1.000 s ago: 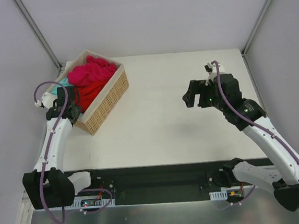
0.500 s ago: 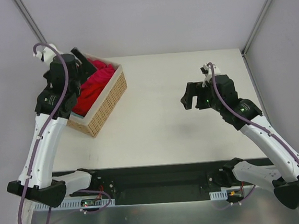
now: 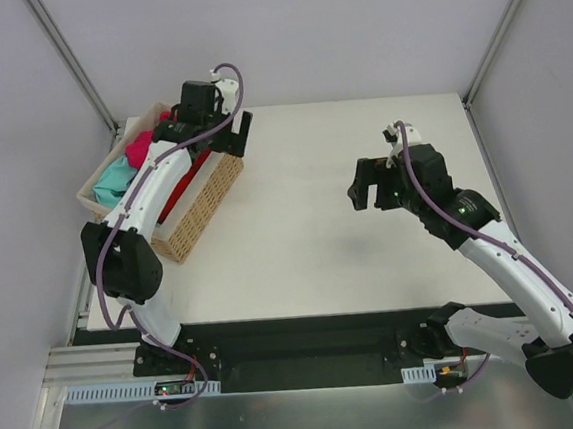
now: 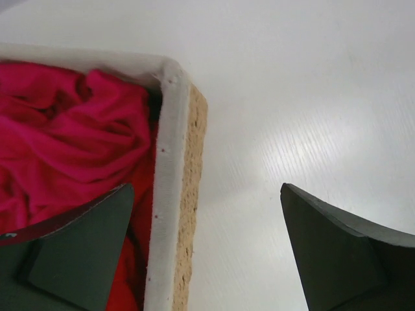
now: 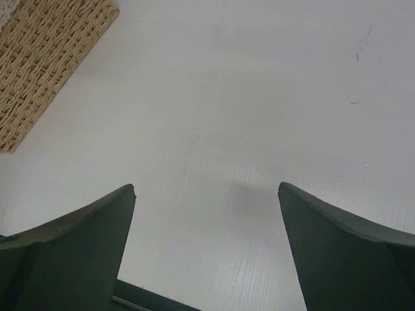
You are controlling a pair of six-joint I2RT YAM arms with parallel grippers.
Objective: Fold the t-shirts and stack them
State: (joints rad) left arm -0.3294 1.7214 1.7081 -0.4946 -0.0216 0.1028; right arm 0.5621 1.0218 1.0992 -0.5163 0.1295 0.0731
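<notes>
The robot's left gripper needs to close on the basket's white-lined rim (image 3: 220,158) (image 4: 163,236) near the basket's far corner, on the side that faces the open table, next to the magenta t-shirt.
The t-shirts lie crumpled in a wicker basket (image 3: 201,207) at the table's back left: a magenta one (image 3: 142,147), a teal one (image 3: 115,179) and a red one (image 3: 176,192). My left gripper (image 3: 222,138) hangs open over the basket's far right corner. In the left wrist view the left gripper (image 4: 207,188) straddles the white-lined basket rim (image 4: 170,194), one finger over the magenta t-shirt (image 4: 65,129) and the other over bare table; nothing is between the fingers. My right gripper (image 3: 367,189) hovers open and empty over the table's right half; in its own view the right gripper (image 5: 206,188) has only tabletop below.
The basket's woven corner (image 5: 45,52) shows at the top left of the right wrist view. Grey walls and metal posts close in the back and sides. A black rail (image 3: 297,339) runs along the table's near edge.
My left arm has swung from the basket's left side up and across to its far right corner, and its jaws have opened. The right arm has hardly moved.
</notes>
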